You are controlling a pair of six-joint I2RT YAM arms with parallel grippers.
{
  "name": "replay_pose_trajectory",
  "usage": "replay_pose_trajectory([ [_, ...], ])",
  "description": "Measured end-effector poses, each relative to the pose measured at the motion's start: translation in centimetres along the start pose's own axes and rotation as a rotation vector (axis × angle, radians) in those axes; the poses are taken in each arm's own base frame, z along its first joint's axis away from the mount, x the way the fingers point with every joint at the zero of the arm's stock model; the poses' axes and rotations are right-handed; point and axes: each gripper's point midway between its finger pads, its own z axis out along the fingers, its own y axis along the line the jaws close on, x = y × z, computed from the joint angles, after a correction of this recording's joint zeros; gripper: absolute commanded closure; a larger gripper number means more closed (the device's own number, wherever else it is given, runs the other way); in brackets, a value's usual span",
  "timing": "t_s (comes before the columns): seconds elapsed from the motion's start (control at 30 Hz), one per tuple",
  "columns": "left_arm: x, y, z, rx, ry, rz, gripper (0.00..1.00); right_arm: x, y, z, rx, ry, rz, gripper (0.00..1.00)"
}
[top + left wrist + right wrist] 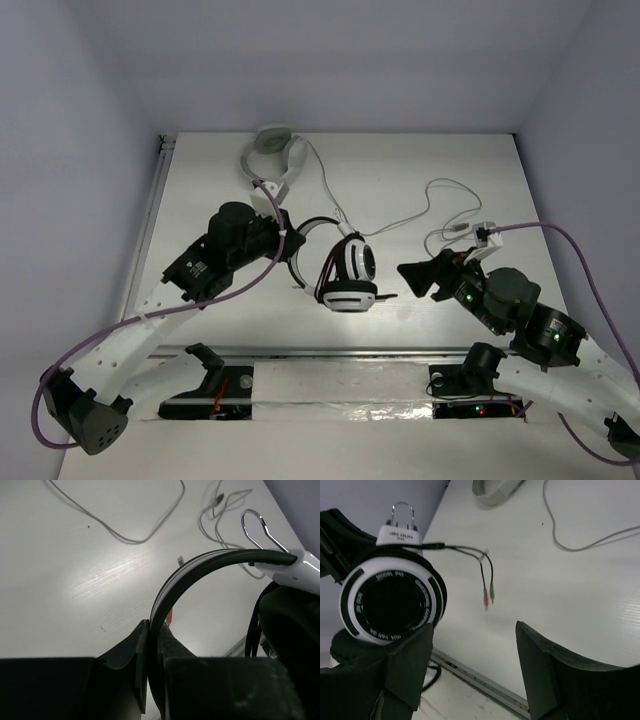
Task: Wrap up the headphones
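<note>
The black-and-white headphones will go from my left gripper down on the table (332, 260) (111, 586), in front of the light grey cable's bend. The headphones are hanging in the air above the table now.
The black-and-white headphones (350, 270) hang in the air above the table's middle. My left gripper (291, 250) is shut on the black headband (200, 565), which runs up from between my fingers (142, 645). In the right wrist view a round white earcup (392, 600) faces me, and its thin black cable (465, 551) ends in dangling red and green plugs (488, 597). My right gripper (415, 275) is open and empty just right of the earcups, with its jaws spread wide (475, 650) below the plugs.
A pale grey-white headset (272, 150) lies at the back left, and its light grey cable (440, 205) loops across the back right. Both also show in the right wrist view (495, 492). A metal rail (350, 352) runs along the near edge.
</note>
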Motion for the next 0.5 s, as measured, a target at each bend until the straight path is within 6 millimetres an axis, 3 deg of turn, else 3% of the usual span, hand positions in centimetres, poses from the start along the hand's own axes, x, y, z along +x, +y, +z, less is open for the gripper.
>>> replay_pose_trajectory([
  [0.23, 5.3, -1.5, 1.0, 0.036, 0.113, 0.017, 1.0, -0.5, -0.3, 0.4, 0.035, -0.014, -0.017, 0.29],
  [0.5, 9.6, 1.8, 5.3, -0.093, 0.157, -0.094, 1.0, -0.6, -0.2, 1.3, 0.052, -0.022, -0.03, 0.3],
])
